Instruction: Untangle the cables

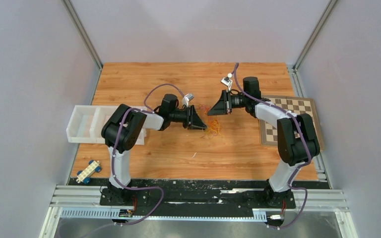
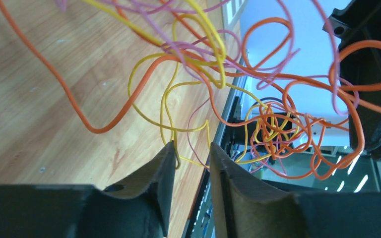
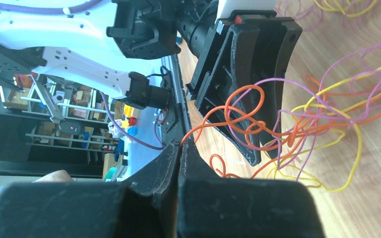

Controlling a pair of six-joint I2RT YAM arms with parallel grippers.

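My left gripper needs to close and pinch the yellow cable (image 2: 174, 137) firmly before pulling it from the orange cable, because the yellow loop hangs loose against that gripper's finger.
The cables (image 1: 212, 128) are a small tangle of thin orange, yellow and pink strings on the wooden table between my two grippers. My left gripper (image 1: 199, 124) is just left of the tangle. In the left wrist view its jaws (image 2: 191, 146) stand a little apart, and a yellow loop (image 2: 177, 157) hangs against the left finger's tip. The tangle (image 2: 278, 124) hangs in front of them. My right gripper (image 1: 212, 110) is shut on an orange cable (image 3: 198, 126) that comes out between its tips (image 3: 181, 144) and runs into the tangle (image 3: 297, 131).
A white divided tray (image 1: 82, 124) stands at the left by my left arm. A checkerboard (image 1: 290, 116) lies under my right arm. A small toy block car (image 1: 89, 171) lies at the front left. Grey walls enclose the table.
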